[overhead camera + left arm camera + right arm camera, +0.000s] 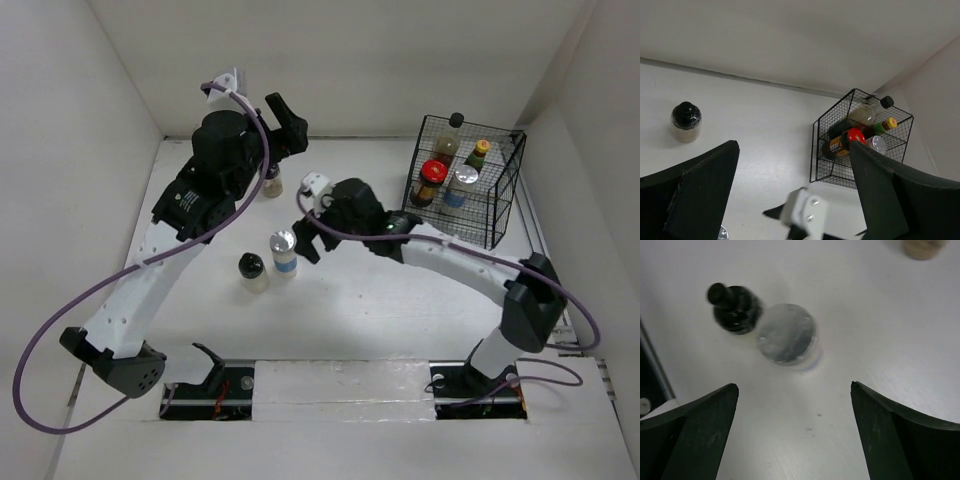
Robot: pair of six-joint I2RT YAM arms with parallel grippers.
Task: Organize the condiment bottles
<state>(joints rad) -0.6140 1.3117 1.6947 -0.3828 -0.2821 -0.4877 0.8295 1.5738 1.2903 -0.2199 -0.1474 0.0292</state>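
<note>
The silver-capped shaker is standing on the table beside the black-capped jar, and my right gripper should close on the upper part (283, 248) (794, 346) of it.
A silver-capped shaker (283, 250) and a black-capped jar (252, 272) stand side by side on the table's left middle. My right gripper (305, 228) is open and empty just right of the shaker. In the right wrist view the shaker (786, 333) and the jar (735, 307) lie ahead of the open right gripper (794, 386). A second black-capped jar (271, 180) stands further back, below my left gripper (290, 120); that jar also shows in the left wrist view (686, 121). My left gripper (793, 146) is open and empty, raised above the table.
A black wire basket (500, 215) at the back right holds a brown sauce bottle (450, 140), a yellow-capped bottle (478, 155), a red-lidded jar (432, 180) and a silver-capped shaker (462, 185). White walls enclose the table on three sides.
</note>
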